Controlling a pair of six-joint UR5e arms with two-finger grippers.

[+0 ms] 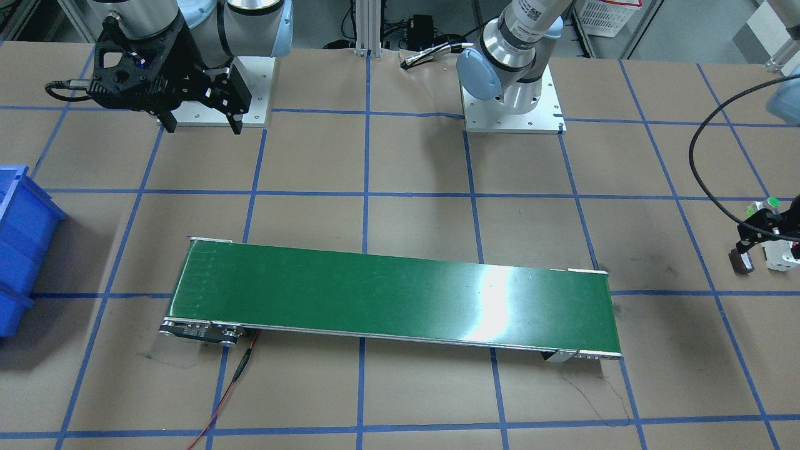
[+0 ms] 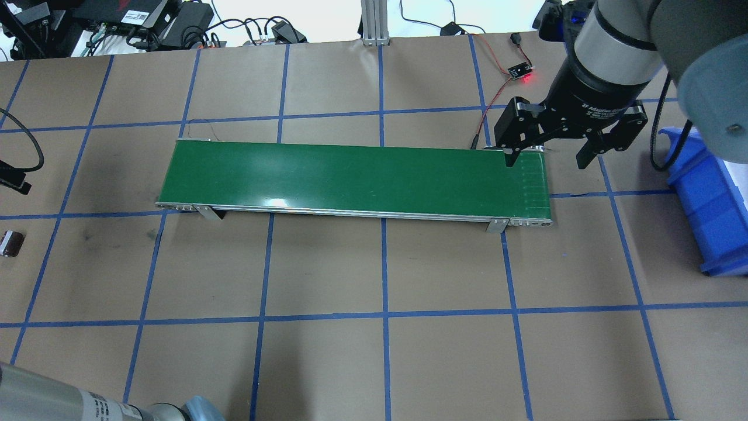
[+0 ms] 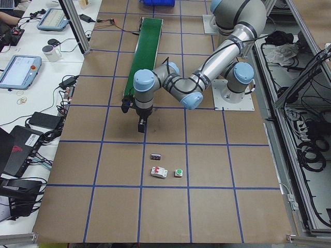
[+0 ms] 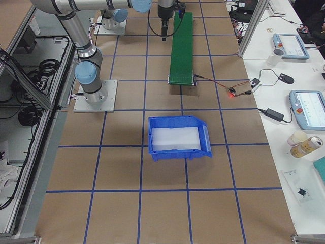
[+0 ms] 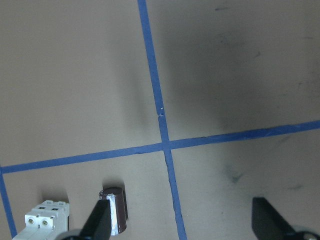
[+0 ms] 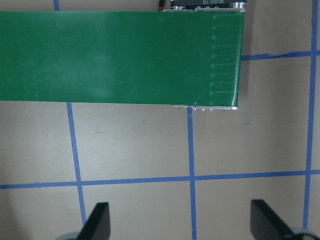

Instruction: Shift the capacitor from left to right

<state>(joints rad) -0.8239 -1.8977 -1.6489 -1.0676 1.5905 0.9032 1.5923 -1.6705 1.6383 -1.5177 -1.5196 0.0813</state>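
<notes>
Next, my left gripper goes next to the capacitor that is beside the white boxy block and closes around the sides of its body (image 1: 741, 262) (image 5: 116, 212).
The capacitor (image 5: 117, 207), a stubby dark cylinder with a silvery stripe along its side, lies on its side on the brown table at the robot's far left. It also shows in the front view (image 1: 742, 261), the overhead view (image 2: 11, 243) and the left side view (image 3: 155, 155). My left gripper (image 5: 182, 225) is open and empty above the table. Its one finger (image 5: 100, 220) partly covers the capacitor in the wrist view. My right gripper (image 2: 546, 164) is open and empty, hanging above the table beside the right end of the green conveyor belt (image 2: 350, 175).
A white boxy block (image 5: 42, 217) and a green-capped button (image 3: 178, 172) sit beside the capacitor. A blue bin (image 2: 707, 199) stands at the robot's far right. A red wire and small board (image 2: 517, 71) lie behind the belt's right end.
</notes>
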